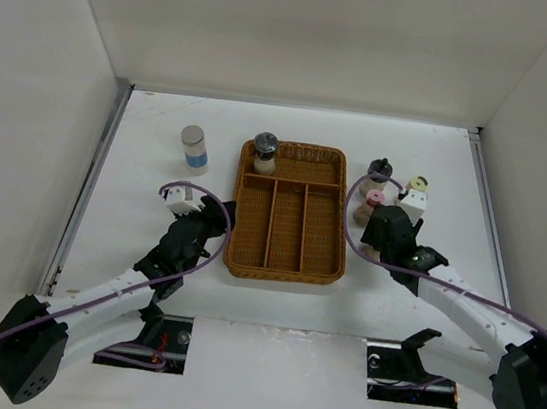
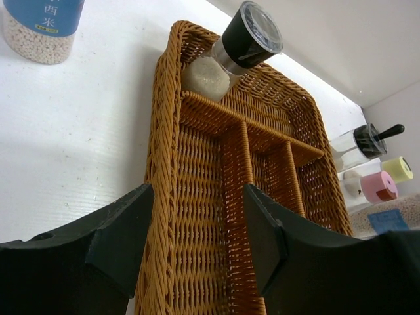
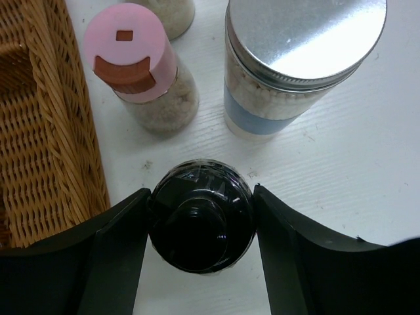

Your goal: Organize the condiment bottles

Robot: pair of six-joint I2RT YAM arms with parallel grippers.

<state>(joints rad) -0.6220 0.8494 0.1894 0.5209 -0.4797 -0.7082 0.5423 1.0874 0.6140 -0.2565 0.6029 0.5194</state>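
Note:
I will set the black-topped glass shaker with my right gripper beside the dark-topped shaker in the tray's back compartment (image 1: 294,171).
My right gripper (image 3: 202,226) is shut on a black-topped glass shaker (image 3: 202,216) that stands on the table just right of the wicker tray (image 1: 282,256). Behind it stand a pink-capped bottle (image 3: 141,65) and a blue-labelled, grey-lidded bottle (image 3: 298,59). From above, my right gripper (image 1: 388,232) hides the held shaker; a second black-topped shaker (image 1: 380,170) and a cream-capped bottle (image 1: 418,186) stand farther back. A dark-topped shaker (image 2: 233,52) stands in the tray's back compartment. A white blue-labelled bottle (image 1: 194,149) stands left of the tray. My left gripper (image 2: 193,236) is open, its jaws astride the tray's left rim.
The tray (image 2: 197,164) has one cross compartment at the back and three long ones in front. White walls enclose the table on three sides. A purple cable loops from each wrist. Two cut-outs sit by the arm bases at the near edge.

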